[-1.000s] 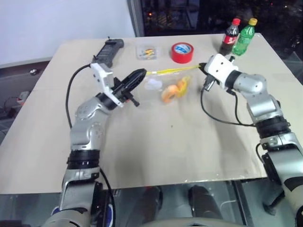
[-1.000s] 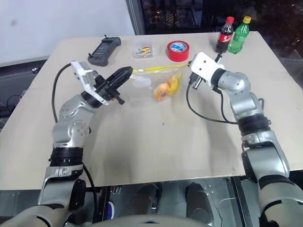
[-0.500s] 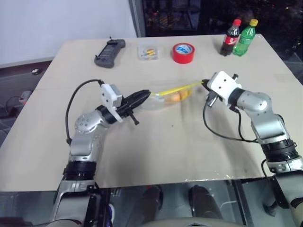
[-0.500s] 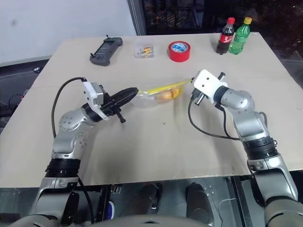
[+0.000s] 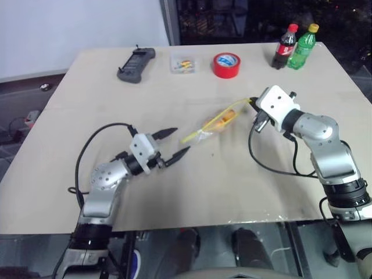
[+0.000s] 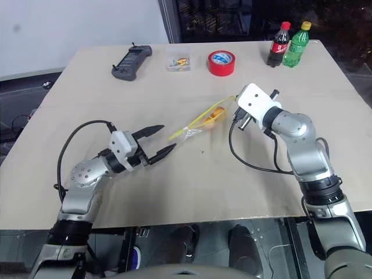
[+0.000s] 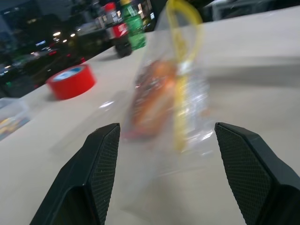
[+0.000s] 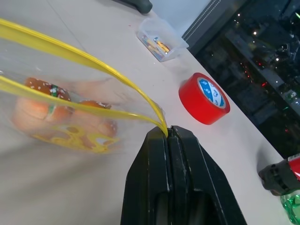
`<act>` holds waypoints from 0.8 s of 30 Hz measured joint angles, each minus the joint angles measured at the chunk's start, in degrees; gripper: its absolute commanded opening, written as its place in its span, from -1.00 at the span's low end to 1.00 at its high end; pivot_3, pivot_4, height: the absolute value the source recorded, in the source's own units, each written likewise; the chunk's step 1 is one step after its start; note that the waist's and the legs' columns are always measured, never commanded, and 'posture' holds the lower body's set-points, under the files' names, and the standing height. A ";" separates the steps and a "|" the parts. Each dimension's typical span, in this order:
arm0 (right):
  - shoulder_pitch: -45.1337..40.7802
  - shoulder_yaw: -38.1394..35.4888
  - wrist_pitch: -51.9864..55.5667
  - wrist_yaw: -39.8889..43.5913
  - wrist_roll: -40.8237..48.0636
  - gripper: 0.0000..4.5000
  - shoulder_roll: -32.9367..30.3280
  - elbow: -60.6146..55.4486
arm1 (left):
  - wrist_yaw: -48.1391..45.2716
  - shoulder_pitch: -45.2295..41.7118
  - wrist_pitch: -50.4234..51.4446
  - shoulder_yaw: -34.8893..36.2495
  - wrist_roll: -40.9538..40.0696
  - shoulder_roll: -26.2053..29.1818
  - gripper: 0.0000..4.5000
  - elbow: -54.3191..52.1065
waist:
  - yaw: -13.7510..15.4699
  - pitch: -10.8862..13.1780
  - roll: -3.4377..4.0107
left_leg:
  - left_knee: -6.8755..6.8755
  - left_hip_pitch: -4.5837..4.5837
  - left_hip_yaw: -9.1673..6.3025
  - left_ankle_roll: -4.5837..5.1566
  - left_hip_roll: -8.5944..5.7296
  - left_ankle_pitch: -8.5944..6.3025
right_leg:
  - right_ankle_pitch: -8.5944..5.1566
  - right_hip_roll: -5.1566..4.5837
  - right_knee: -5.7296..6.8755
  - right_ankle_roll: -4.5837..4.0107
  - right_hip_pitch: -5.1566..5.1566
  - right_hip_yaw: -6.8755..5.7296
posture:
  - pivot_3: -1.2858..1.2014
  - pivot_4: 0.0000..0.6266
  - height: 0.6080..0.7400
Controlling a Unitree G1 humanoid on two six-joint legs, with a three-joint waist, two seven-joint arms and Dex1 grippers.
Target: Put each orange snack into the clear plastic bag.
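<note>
I need to reach forward with my left gripper and pinch that end (image 6: 171, 138), the yellow seal strip's low end that lies loose beyond its fingers, before I lift the bag.
The clear plastic bag (image 5: 212, 123) slants across the middle of the table, its yellow seal strip (image 8: 84, 61) running up to my right gripper (image 8: 167, 133). That gripper is shut on the strip's end corner. Two orange snacks (image 8: 40, 110) (image 8: 93, 119) lie inside the bag and also show through it in the left wrist view as the orange snacks (image 7: 154, 98). My left gripper (image 5: 181, 140) stands open just short of the bag's low end, with nothing between its fingers (image 7: 101, 173).
Along the far edge stand a black handset (image 5: 135, 57), a small clear box of coloured bits (image 5: 181, 63), a red tape roll (image 5: 225, 64), a cola bottle (image 5: 283, 46) and a green bottle (image 5: 302, 45).
My left gripper has let go of the bag, opened and drawn back and down toward the near side. The bag's freed end has dropped, while the right gripper has kept its hold.
</note>
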 measured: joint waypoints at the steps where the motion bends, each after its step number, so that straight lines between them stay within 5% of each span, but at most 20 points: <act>1: 0.00 0.00 0.15 0.01 0.00 -1.00 0.00 -0.02 | 0.12 -0.01 0.79 0.00 -0.61 -0.07 0.52 -0.48 | 0.01 0.00 0.00 | 0.00 0.00 -0.01 0.00 0.00 0.00 | 0.00 0.00 0.01 0.00 0.00 -0.02 | 0.03 -0.52 1.00; 4: 0.00 0.01 1.02 0.09 0.03 -1.00 0.01 -0.40 | 0.46 -0.63 3.96 0.01 -2.03 -0.09 0.20 -1.55 | 0.00 0.00 0.00 | 0.01 0.01 -0.01 0.00 0.00 0.00 | 0.00 0.00 0.02 0.00 0.01 -0.02 | 0.03 -0.52 1.00; 10: 0.00 0.07 1.69 0.12 0.07 -1.00 0.09 -1.05 | 0.96 -1.61 6.98 0.04 -2.51 -0.08 -0.98 -1.44 | -0.06 0.00 0.00 | 0.01 0.01 0.01 -0.01 0.00 0.01 | 0.00 0.01 0.01 0.00 0.01 -0.01 | 0.03 -0.52 1.00; 24: 1.31 0.09 2.23 -0.11 0.09 -1.00 0.10 -2.19 | 2.52 -3.82 7.53 0.17 -1.91 -0.06 -0.98 -0.30 | -0.04 0.00 0.00 | 0.01 0.00 0.01 -0.02 0.00 0.01 | 0.00 0.00 0.01 0.00 0.01 -0.01 | 0.03 -0.52 1.00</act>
